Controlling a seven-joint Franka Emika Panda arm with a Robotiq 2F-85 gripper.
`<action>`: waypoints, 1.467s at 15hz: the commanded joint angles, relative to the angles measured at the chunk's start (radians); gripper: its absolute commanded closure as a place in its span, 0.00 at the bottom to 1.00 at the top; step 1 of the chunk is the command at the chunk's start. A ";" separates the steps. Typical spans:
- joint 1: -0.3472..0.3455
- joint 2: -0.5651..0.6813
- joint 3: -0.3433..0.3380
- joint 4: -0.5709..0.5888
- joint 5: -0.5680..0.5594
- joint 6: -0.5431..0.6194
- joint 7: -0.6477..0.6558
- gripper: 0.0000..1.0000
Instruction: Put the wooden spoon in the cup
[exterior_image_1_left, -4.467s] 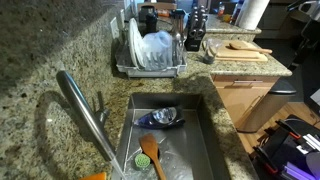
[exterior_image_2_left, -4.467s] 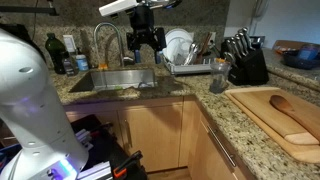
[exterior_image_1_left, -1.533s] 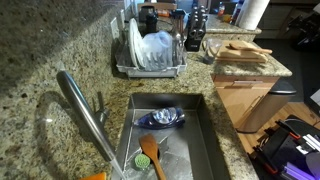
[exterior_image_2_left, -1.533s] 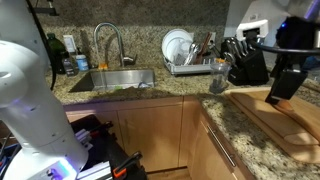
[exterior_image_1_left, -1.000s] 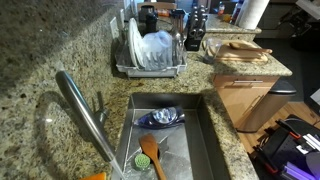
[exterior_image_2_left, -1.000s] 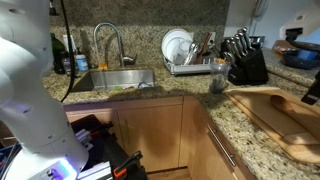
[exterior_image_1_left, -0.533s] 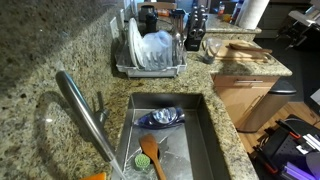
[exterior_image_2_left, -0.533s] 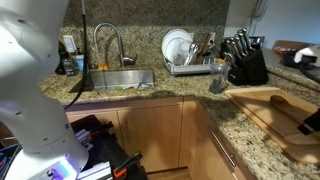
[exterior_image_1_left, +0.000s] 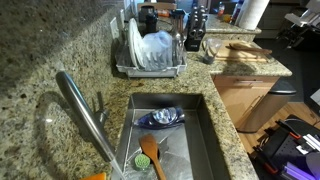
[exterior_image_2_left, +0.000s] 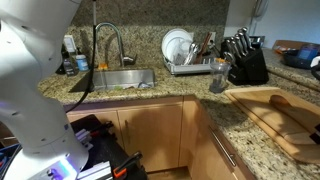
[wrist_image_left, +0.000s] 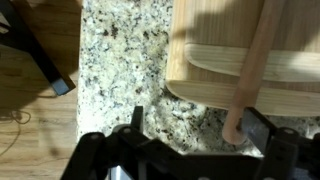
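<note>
Next, the gripper closes on the wooden spoon's handle (exterior_image_1_left: 263, 53) (wrist_image_left: 253, 73), close to the handle's end, where the handle crosses the edge of the pale cutting board.
The wooden spoon (wrist_image_left: 256, 62) lies on the pale cutting board (wrist_image_left: 215, 40). Its handle end sticks over the board's edge above the granite. My gripper (wrist_image_left: 195, 126) is open and low over the counter edge. The handle tip sits just inside its right finger, and I cannot tell if they touch. In both exterior views the spoon (exterior_image_2_left: 291, 107) (exterior_image_1_left: 243, 45) rests on the board (exterior_image_2_left: 262, 112), and a dark part of my hand shows at the right edge (exterior_image_2_left: 317, 128). The grey cup (exterior_image_2_left: 218, 78) stands on the counter left of the board, and it also shows in an exterior view (exterior_image_1_left: 208, 50).
A dish rack (exterior_image_1_left: 150, 68) with plates stands behind the sink (exterior_image_1_left: 205, 140). A wooden spatula (exterior_image_1_left: 150, 154), a green scrub brush and a blue dish lie in the sink. A knife block (exterior_image_2_left: 246, 62) stands behind the cup. The faucet (exterior_image_1_left: 85, 112) arches over the sink.
My arm has swung over to the cutting board and has come down at the spoon's handle end, my hand nearly leaving the exterior views. The spoon and the cup have not moved.
</note>
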 joint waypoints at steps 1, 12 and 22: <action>-0.007 0.105 0.031 0.161 -0.022 0.070 0.253 0.00; 0.068 0.260 0.042 0.390 -0.020 -0.042 0.535 0.00; 0.073 0.360 0.089 0.441 -0.180 0.019 0.605 0.25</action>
